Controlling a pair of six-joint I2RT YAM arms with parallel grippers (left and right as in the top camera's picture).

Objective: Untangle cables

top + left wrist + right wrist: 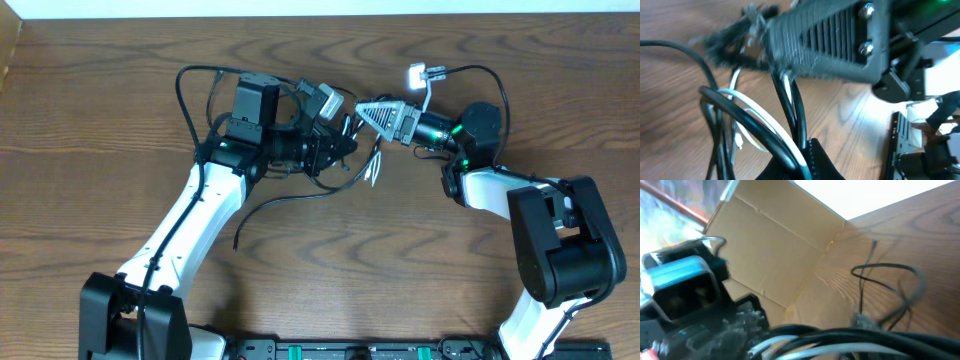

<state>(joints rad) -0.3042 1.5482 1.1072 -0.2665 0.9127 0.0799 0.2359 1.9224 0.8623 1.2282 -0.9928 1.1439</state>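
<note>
Both grippers crowd the same black and white strands of cable. Next, my left gripper opens, backs away and grabs their loop (715,93) while my right gripper holds them.
The cables (350,160) are a tangle of thin black and white cords in the middle of the table, between my two grippers. A loop of white cord hangs out on the right side. My left gripper (338,148) is shut on a black and a white strand (782,145), which run beside its dark finger (822,160). My right gripper (362,108) reaches in from the right. Its ribbed finger (830,45) lies over the strands, and the cables (865,340) cross its jaws, blurred. How its jaws stand does not show.
A loose black strand (270,205) trails toward the front, and a thicker arm wire (185,85) loops at the back left. A cardboard wall (780,255) borders the table's left side. The arms' base rail (350,350) runs along the front edge.
</note>
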